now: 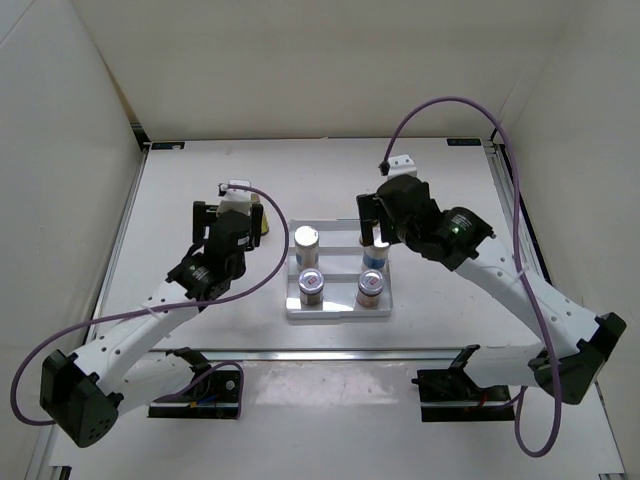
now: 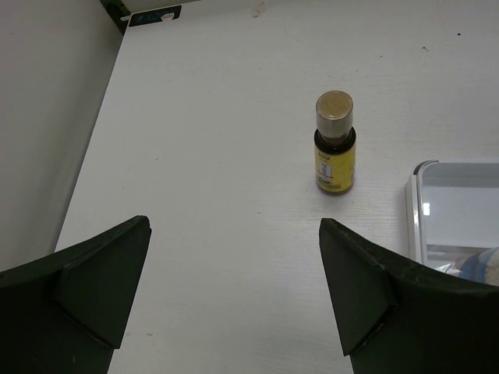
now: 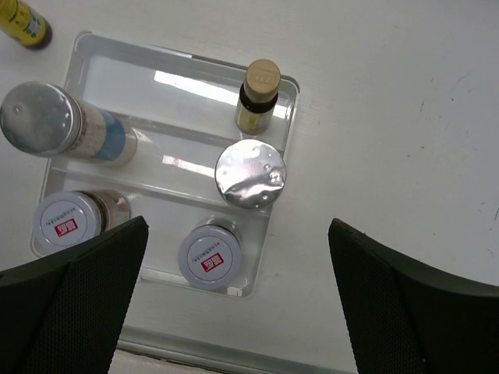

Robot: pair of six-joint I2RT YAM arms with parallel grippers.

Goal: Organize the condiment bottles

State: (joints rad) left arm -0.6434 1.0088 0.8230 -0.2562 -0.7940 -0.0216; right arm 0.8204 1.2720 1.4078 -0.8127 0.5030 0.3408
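Note:
The yellow bottle is standing on the table next to the white tray. My left gripper goes to the cap [image 1: 255, 199] [image 2: 334, 115] of that bottle next and closes there.
A white stepped tray [image 1: 338, 312] sits mid-table. Its front step holds two short jars [image 1: 312, 287] [image 1: 370, 288]; behind them stand two white cylinders with silvery lids [image 1: 306, 240] [image 1: 375, 257]. My right gripper [image 1: 375, 225] hovers open over the tray's back right. Its wrist view looks down on the tray [image 3: 195, 86], with a slim yellow bottle [image 3: 258, 97] on the back step, the cylinders [image 3: 250, 174] [image 3: 54, 125] and the jars [image 3: 207, 255] [image 3: 69, 224]. My left gripper [image 2: 234, 296] is open and empty. Another yellow bottle [image 2: 335, 144] stands upright on the table ahead of it, left of the tray [image 2: 452, 195].
White enclosure walls stand close on the left [image 2: 39, 117], at the back and on the right. A purple cable [image 1: 440, 100] arcs above the right arm. Another cable [image 1: 270, 265] loops from the left wrist toward the tray's left side.

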